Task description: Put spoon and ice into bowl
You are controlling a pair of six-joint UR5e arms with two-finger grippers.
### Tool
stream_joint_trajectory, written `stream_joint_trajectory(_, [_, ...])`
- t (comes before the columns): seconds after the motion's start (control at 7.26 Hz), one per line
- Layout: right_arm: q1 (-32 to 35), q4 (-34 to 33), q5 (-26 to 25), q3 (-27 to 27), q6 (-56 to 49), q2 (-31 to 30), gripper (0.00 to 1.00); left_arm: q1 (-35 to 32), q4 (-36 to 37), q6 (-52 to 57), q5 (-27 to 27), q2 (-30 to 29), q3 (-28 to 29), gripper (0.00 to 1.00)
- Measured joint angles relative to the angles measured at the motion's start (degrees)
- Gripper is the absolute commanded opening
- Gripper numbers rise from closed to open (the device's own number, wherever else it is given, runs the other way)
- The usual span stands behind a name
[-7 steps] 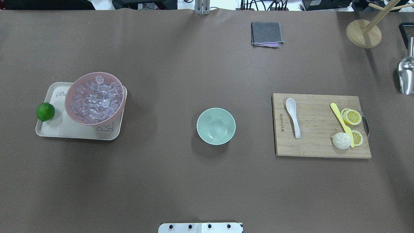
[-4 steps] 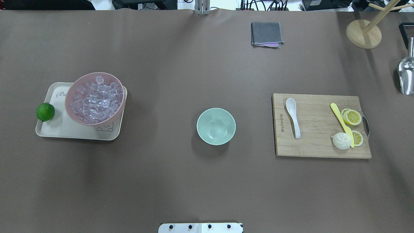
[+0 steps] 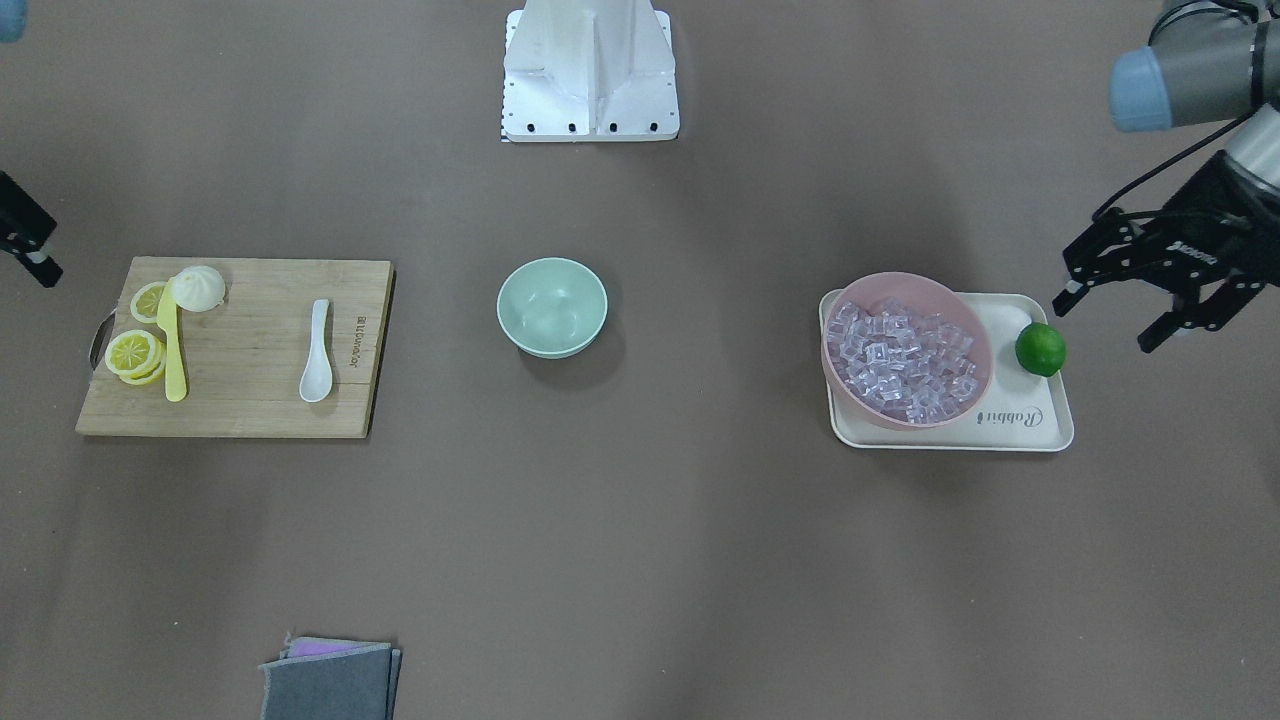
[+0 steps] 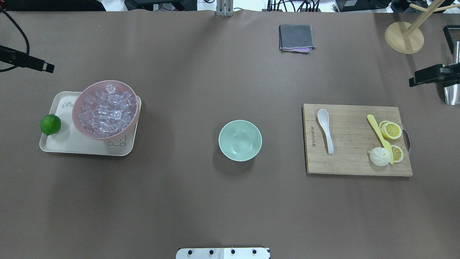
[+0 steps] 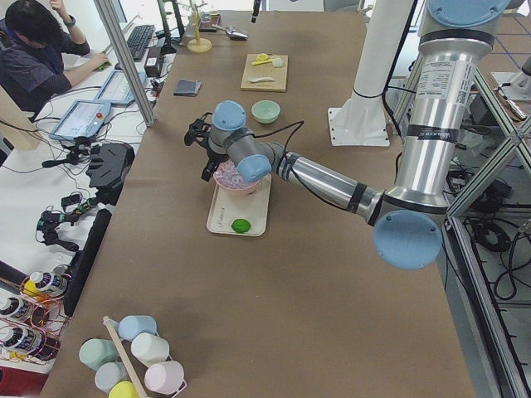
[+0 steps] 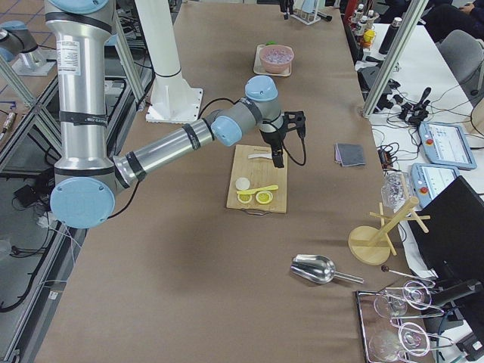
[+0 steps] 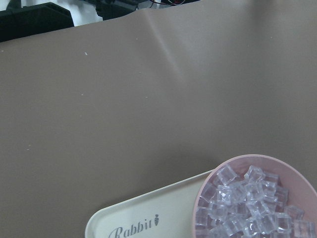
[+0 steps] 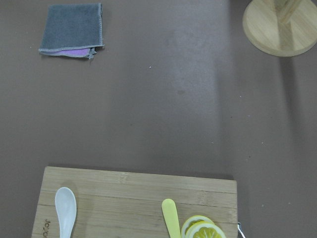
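The robot's left gripper will next go to the pink bowl and pick up an ice cube from the side nearer the mint-green bowl [image 3: 879, 376] [image 7: 270, 193].
The white spoon [image 4: 325, 129] lies on the left part of a wooden cutting board [image 4: 352, 162]; it also shows in the right wrist view [image 8: 65, 208]. The mint-green bowl [image 4: 240, 140] stands empty at the table's middle. Clear ice cubes [image 4: 106, 109] fill a pink bowl [image 4: 104, 82] on a cream tray [image 4: 72, 144]. My left gripper [image 3: 1108, 320] is open and empty, hovering beyond the tray beside the lime. My right gripper [image 4: 413, 82] is at the table's right edge, past the board; in the exterior right view its fingers stand apart and hold nothing.
A lime [image 4: 50, 124] sits on the tray's left edge. A yellow knife [image 4: 379, 133], lemon slices [image 4: 391, 130] and a white bun [image 4: 379, 157] lie on the board. A grey cloth [image 4: 296, 37], a wooden stand [image 4: 404, 37] and a metal scoop [image 4: 451, 95] are at the back.
Both grippers have come into the overhead view, the left at the left edge and the right at the right edge. The objects on the table have not moved.
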Motion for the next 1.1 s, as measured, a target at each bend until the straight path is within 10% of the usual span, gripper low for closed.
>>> stream_joint_trajectory(0.41, [-8.9, 0.0, -9.2, 1.0, 8.6, 1.3, 1.00, 9.6, 0.0, -9.4, 8.7, -3.9, 0.2, 0.99])
stream_joint_trajectory(1.1, [-10.5, 0.1, -10.4, 1.1, 9.4, 1.6, 1.00, 18.8, 0.1, -11.8, 21.1, -4.6, 1.6, 0.79])
